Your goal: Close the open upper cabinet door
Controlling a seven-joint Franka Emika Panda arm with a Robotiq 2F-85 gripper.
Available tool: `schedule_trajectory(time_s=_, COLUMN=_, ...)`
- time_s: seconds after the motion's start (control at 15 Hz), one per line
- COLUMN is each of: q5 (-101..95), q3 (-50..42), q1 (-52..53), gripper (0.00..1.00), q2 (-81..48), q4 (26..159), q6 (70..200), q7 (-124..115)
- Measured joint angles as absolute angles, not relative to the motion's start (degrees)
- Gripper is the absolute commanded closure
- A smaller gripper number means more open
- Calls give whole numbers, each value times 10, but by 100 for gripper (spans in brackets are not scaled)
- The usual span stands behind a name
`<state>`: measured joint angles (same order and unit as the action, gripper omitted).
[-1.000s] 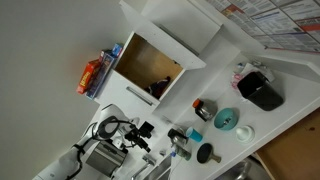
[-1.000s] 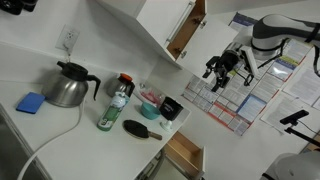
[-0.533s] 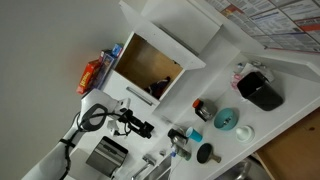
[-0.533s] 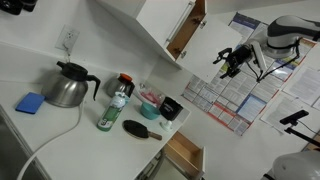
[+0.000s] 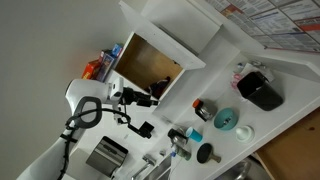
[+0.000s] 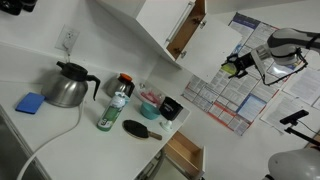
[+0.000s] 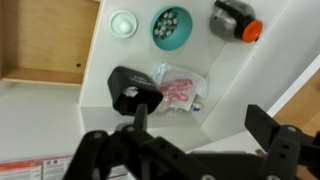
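Observation:
Next, I move my gripper over to the upper cabinet door's outer edge (image 5: pixel 196 61), close to the bottom corner, and close it there.
The upper cabinet (image 5: pixel 150 68) shows its light brown wooden interior in both exterior views (image 6: pixel 187 35). The upper cabinet door (image 5: pixel 178 28) stands swung open beside the opening as a flat white panel, and it also shows in an exterior view (image 6: pixel 160 22). Its sticker is not visible. My gripper (image 5: pixel 137 97) is open and empty. It hangs in the air just in front of the cabinet opening and touches nothing. It also shows in an exterior view (image 6: pixel 232 67), and its two black fingers frame the wrist view (image 7: pixel 200 135).
The counter holds a steel kettle (image 6: pixel 68 85), a blue sponge (image 6: pixel 32 102), a bottle (image 6: pixel 118 100), a teal bowl (image 7: pixel 172 25), a black holder (image 7: pixel 133 88) and a black appliance (image 5: pixel 262 90). A lower drawer (image 6: pixel 185 152) stands open. Posters (image 6: pixel 225 100) cover the wall.
The arm has swung across, carrying the open gripper from beside the counter items to a spot in front of the cabinet opening. The door has not moved.

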<state>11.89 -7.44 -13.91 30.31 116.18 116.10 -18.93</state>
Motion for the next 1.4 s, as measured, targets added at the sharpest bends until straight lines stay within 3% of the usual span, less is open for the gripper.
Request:
schedule_trajectory(time_s=0.73, q5=86, q3=-92, q1=-160, gripper=0, q2=278, q4=1158, q6=1208, q7=-206)
schedule_trajectory(time_s=1.4, q5=247, q3=-226, q1=-166, gripper=0, q2=119, q4=993, q6=1208, q7=-217)
